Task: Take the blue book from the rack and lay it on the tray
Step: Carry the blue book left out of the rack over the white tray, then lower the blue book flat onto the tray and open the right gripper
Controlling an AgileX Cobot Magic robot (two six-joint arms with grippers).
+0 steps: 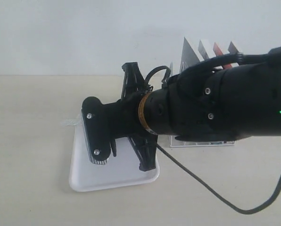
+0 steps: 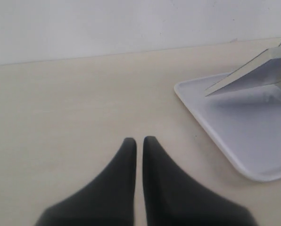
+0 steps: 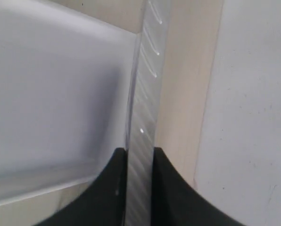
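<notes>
Next, my right gripper lays the blue book down flat inside the white tray (image 1: 114, 137) (image 3: 46, 101), toward the tray's rim nearest the wall.
My right gripper (image 3: 140, 150) is shut on the page edge of a thin book (image 3: 143, 89), which I see edge-on as a grey striped strip. Its cover colour is pale grey. The left wrist view shows this book (image 2: 256, 70) held tilted above the white tray (image 2: 235, 127). The tray (image 1: 114, 179) lies on the table under my right wrist, whose bulk hides the book in the exterior view. The white wire rack (image 1: 202, 142) stands behind the right arm (image 1: 225, 99). My left gripper (image 2: 139, 140) is shut on nothing over bare table, to one side of the tray.
Several upright book tops (image 1: 218, 48) in white, red and grey rise from the rack behind the arm. A black cable (image 1: 211, 193) hangs in the air from the right arm. A pale wall closes the back of the tan tabletop (image 2: 74, 103).
</notes>
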